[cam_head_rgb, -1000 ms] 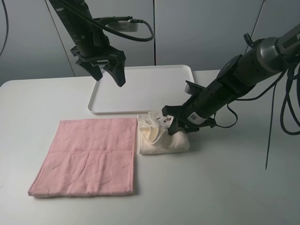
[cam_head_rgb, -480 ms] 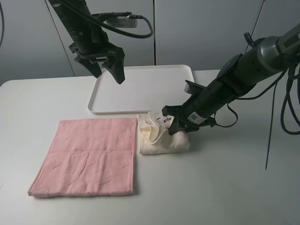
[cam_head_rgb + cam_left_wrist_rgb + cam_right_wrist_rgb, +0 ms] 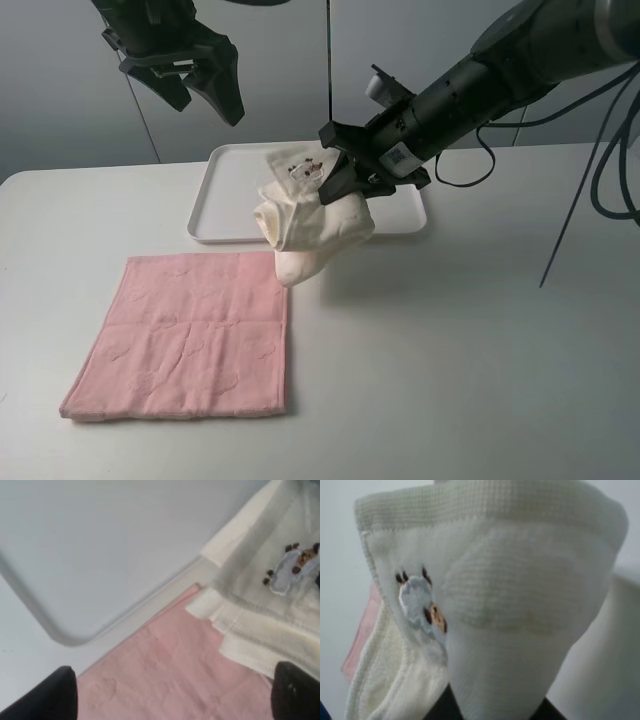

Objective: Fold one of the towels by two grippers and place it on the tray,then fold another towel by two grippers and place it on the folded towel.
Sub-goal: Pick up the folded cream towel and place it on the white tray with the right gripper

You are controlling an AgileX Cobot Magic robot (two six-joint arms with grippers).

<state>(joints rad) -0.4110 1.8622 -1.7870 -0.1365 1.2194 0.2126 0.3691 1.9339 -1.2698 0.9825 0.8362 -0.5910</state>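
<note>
My right gripper has the folded cream towel, hanging over the tray's front edge. It will let go of the towel near the middle of the white tray (image 3: 330,180).
My right gripper (image 3: 340,180) is shut on the folded cream towel (image 3: 310,222) and holds it in the air over the front edge of the white tray (image 3: 230,205). The towel hangs down in folds, with a small embroidered patch showing; it fills the right wrist view (image 3: 490,610), where the tips of the gripper's fingers show at the bottom, and shows in the left wrist view (image 3: 270,595). The pink towel (image 3: 190,335) lies flat and unfolded on the table at the front left, also in the left wrist view (image 3: 165,675). My left gripper (image 3: 205,90) is open and empty, high above the tray's left end.
The white table (image 3: 480,350) extends to the right and front of the towels. Grey wall panels stand behind the tray. Cables hang from the right arm at the far right (image 3: 590,170).
My right gripper has lifted the cream towel off the table and carried it back and left over the tray's front edge. My left gripper has risen and moved slightly left.
</note>
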